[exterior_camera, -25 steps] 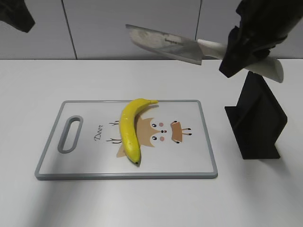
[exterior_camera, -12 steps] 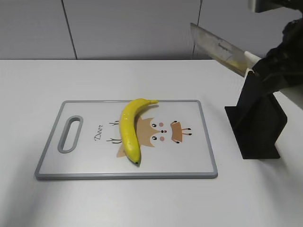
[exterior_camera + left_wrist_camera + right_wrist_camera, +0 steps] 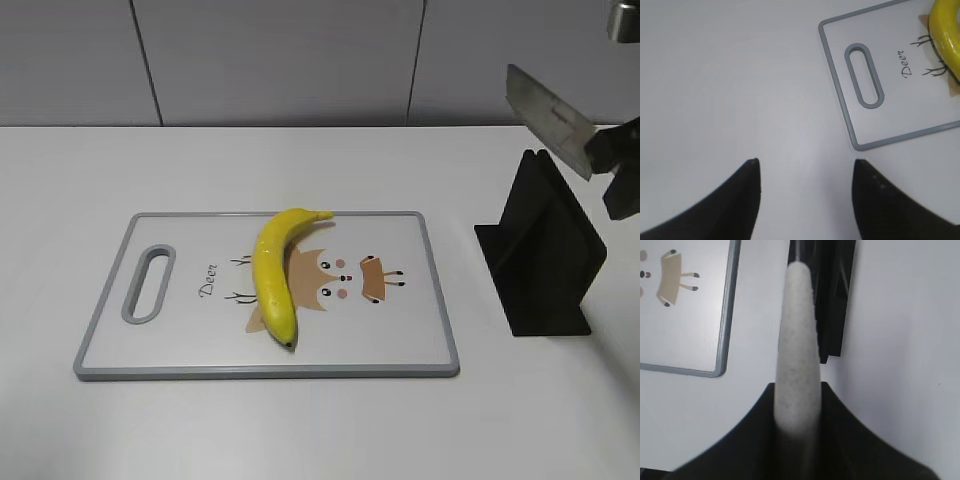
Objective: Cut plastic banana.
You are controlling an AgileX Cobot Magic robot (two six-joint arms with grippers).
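Note:
Next, my right gripper puts the knife down in the slot (image 3: 574, 203) (image 3: 822, 285) along the sloping top of the black knife stand.
The plastic banana (image 3: 273, 270) lies whole on the grey-rimmed cutting board (image 3: 434, 300), stem toward the back; part of it shows in the left wrist view (image 3: 946, 27). My right gripper (image 3: 797, 386) is shut on the knife's pale handle (image 3: 797, 340). In the exterior view the knife (image 3: 548, 118) hangs at the far right, blade slanting down over the black knife stand (image 3: 545, 250). My left gripper (image 3: 805, 162) is open and empty above bare table left of the board (image 3: 840, 95); it is out of the exterior view.
The black knife stand shows under the handle in the right wrist view (image 3: 835, 295). The board's corner (image 3: 722, 355) lies left of it. A grey panelled wall (image 3: 280, 60) runs behind the white table.
My right gripper has carried the knife from above the board's back edge to the right, now over the knife stand. The left arm has left the exterior view. The banana has not moved.

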